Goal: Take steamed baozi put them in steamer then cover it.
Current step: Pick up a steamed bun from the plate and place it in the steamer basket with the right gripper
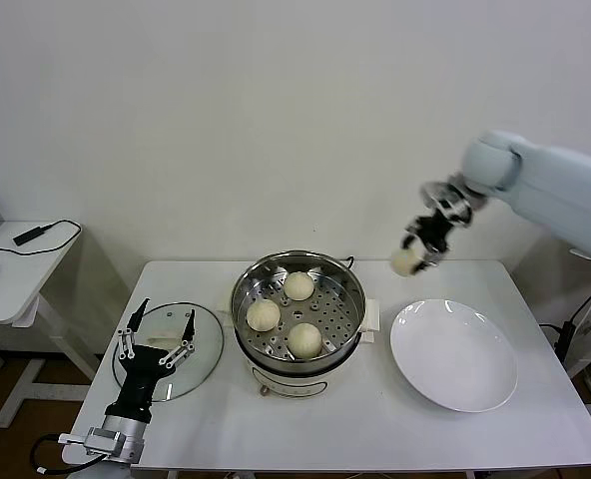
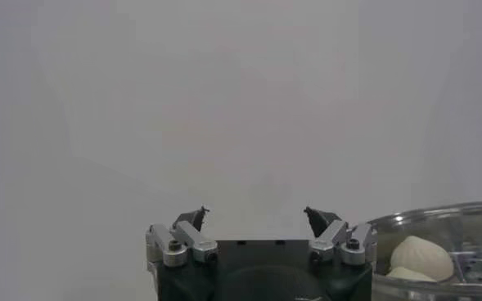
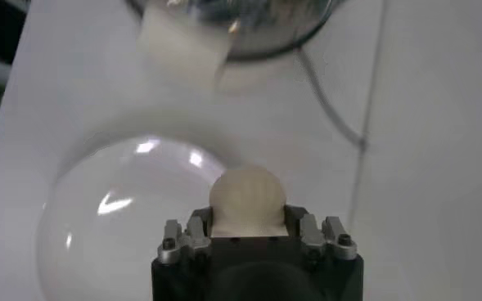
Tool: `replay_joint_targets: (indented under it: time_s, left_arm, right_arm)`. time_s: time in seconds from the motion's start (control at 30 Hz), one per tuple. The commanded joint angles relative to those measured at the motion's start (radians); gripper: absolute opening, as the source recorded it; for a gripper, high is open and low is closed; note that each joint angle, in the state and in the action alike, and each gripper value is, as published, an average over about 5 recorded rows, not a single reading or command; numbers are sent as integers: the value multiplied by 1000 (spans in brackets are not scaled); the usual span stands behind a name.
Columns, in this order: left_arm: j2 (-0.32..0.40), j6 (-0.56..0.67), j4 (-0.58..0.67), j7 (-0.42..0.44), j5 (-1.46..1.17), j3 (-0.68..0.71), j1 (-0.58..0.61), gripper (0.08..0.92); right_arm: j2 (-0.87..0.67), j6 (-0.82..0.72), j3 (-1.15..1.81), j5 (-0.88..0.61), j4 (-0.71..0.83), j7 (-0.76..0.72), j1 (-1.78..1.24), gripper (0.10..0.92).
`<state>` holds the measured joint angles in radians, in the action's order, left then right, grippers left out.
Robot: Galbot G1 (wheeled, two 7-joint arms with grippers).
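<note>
Next, I release the fourth baozi with my right gripper on the bare side of the steamer tray [image 1: 333,306] facing the plate.
The steel steamer [image 1: 252,286] stands mid-table on its white base with three baozi [image 1: 298,285] [image 1: 264,315] [image 1: 304,340] on its perforated tray. My right gripper [image 1: 411,255] is shut on the fourth baozi [image 1: 406,261] and holds it in the air to the right of the steamer, above the far edge of the plate; the right wrist view shows the bun [image 3: 247,198] between the jaws. The glass cover [image 1: 208,339] lies flat on the table left of the steamer. My left gripper [image 1: 156,341] is open and empty over the cover, near the front left. The left wrist view shows the steamer's rim [image 2: 437,217] and a baozi [image 2: 421,257].
A white plate [image 1: 454,354] lies bare on the table right of the steamer, below the held bun [image 3: 118,221]. A cable [image 3: 332,102] runs on the table behind the steamer. A small side table [image 1: 16,261] with cables stands at the far left.
</note>
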<state>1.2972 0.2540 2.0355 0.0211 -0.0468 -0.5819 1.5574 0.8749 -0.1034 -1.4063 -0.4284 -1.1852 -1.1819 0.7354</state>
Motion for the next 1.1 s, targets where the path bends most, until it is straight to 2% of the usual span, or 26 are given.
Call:
replay_joint_targets:
  time_s: [0.03,0.67,1.1]
  left_arm:
    - [0,2,3,-2,1,1,1,823]
    - [-1,-10,12,-7,-2,-3,1,823]
    - [1,-7,14,-9,-3,-11,3,823]
  right_arm:
    - [280,-140,-157,-245,-109,44,194,611]
    - [384,-176,-205,-166,-73,103,14,596]
    - [351,-172,-210,-106,-52,102,-18,594]
